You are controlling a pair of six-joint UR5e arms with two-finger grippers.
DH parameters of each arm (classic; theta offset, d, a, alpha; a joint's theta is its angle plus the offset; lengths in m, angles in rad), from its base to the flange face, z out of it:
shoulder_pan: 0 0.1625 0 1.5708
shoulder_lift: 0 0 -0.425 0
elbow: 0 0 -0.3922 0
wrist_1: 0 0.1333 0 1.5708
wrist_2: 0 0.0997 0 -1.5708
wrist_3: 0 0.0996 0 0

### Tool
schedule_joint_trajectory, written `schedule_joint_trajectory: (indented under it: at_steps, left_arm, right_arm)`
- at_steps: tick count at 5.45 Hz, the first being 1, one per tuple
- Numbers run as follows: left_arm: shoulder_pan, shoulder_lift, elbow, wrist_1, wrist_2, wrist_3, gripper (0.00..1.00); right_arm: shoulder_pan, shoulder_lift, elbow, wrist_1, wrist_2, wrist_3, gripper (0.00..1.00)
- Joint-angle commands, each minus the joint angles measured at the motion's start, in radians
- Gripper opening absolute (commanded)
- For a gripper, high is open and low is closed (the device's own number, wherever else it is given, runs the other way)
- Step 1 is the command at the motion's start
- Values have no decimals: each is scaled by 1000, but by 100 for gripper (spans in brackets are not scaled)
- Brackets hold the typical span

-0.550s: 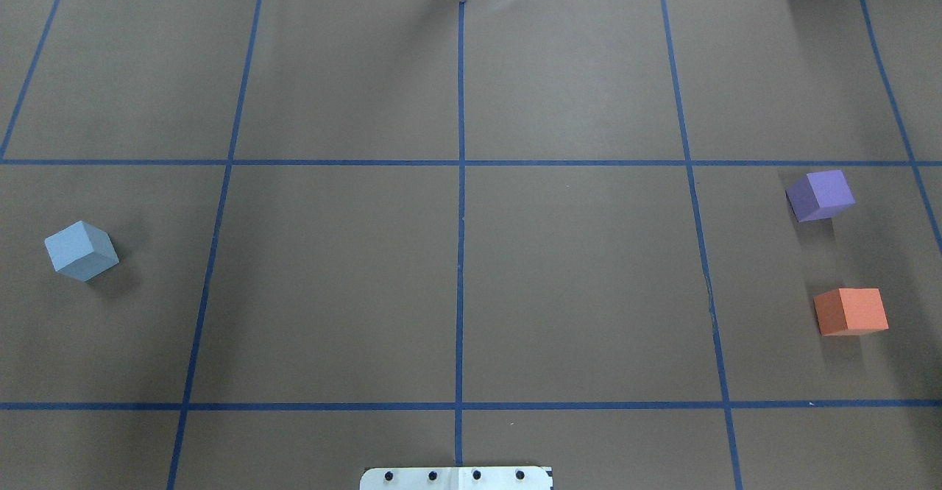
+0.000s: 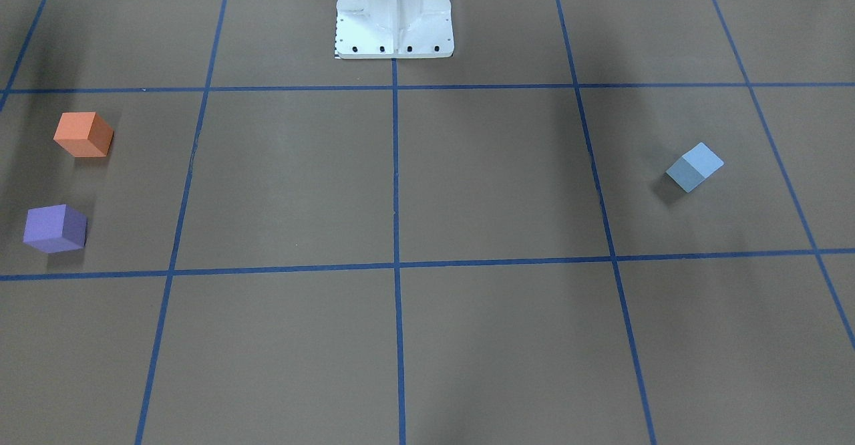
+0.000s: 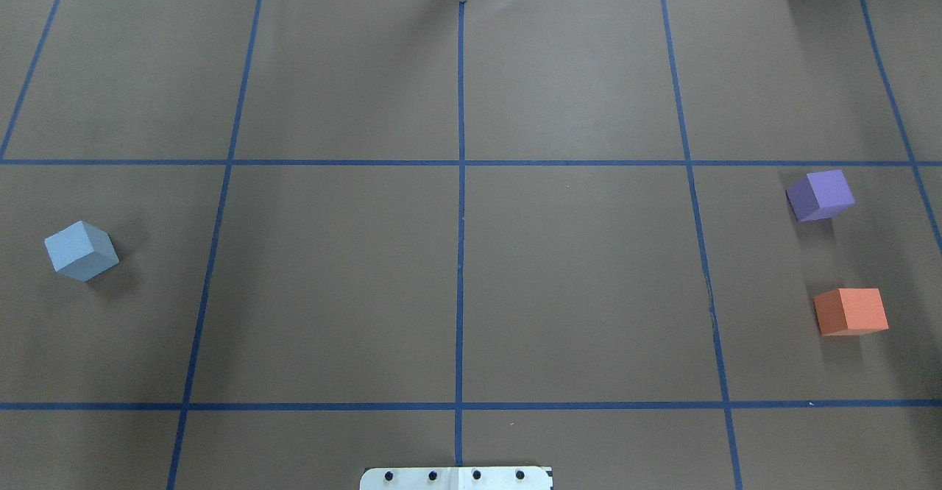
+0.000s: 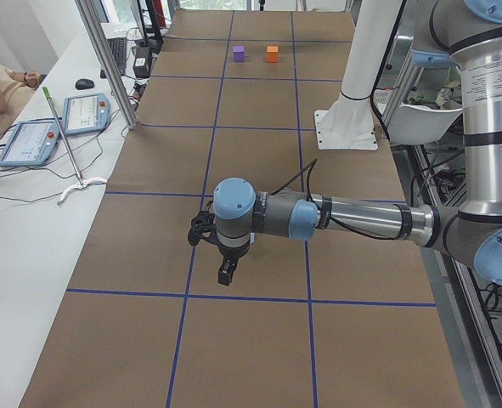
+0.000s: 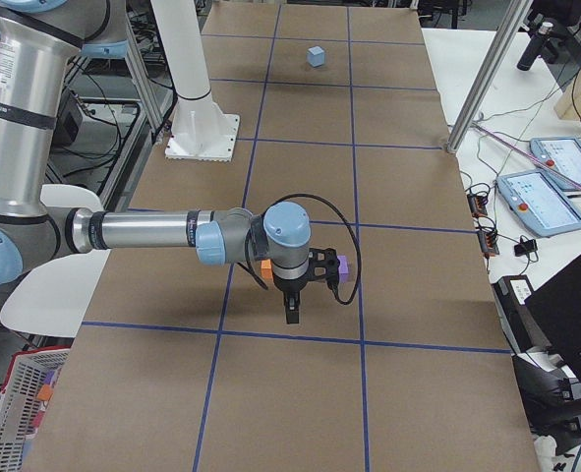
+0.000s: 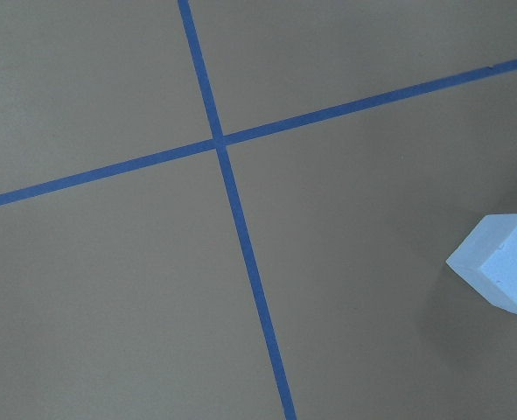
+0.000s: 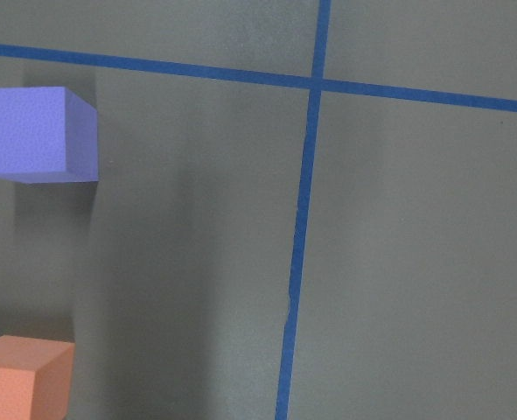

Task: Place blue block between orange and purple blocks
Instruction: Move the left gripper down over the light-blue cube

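I will next lower my left gripper to the light blue block and close it on the block's opposite sides (image 2: 702,160) (image 6: 516,267) from above.
The light blue block (image 3: 81,251) sits on the brown table at the left; it also shows in the front view (image 2: 695,167) and at the right edge of the left wrist view (image 6: 503,276). The purple block (image 3: 820,195) and the orange block (image 3: 851,311) sit apart at the far right, with a gap between them; both show in the right wrist view, purple (image 7: 35,133) and orange (image 7: 22,376). My left gripper (image 4: 225,274) and right gripper (image 5: 291,313) show only in the side views, pointing down above the table. I cannot tell whether they are open or shut.
Blue tape lines (image 3: 460,254) divide the brown table into squares. The white robot base (image 2: 394,17) stands at the table's near middle edge. Tablets and cables (image 4: 55,127) lie on the white side bench.
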Motion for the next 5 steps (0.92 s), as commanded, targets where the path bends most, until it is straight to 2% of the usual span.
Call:
schedule_joint_trajectory:
  at_steps: [1,2,4,5]
  left_arm:
    - [4,-3,-2,-2,-2,-3,100]
    - [4,-6,-8,-3,-2,-8,100]
    - [4,-81,9,-244,-9,-8,100]
    - [6,-105,15,-270,-85,-8,100]
  right_arm:
    - [0,0,2,0,-2,0,100]
    - [0,3,4,0,-2,-2,100]
    - [0,5,-1,-2,-3,-3,100]
    - [0,3,-5,0,5,-9,100]
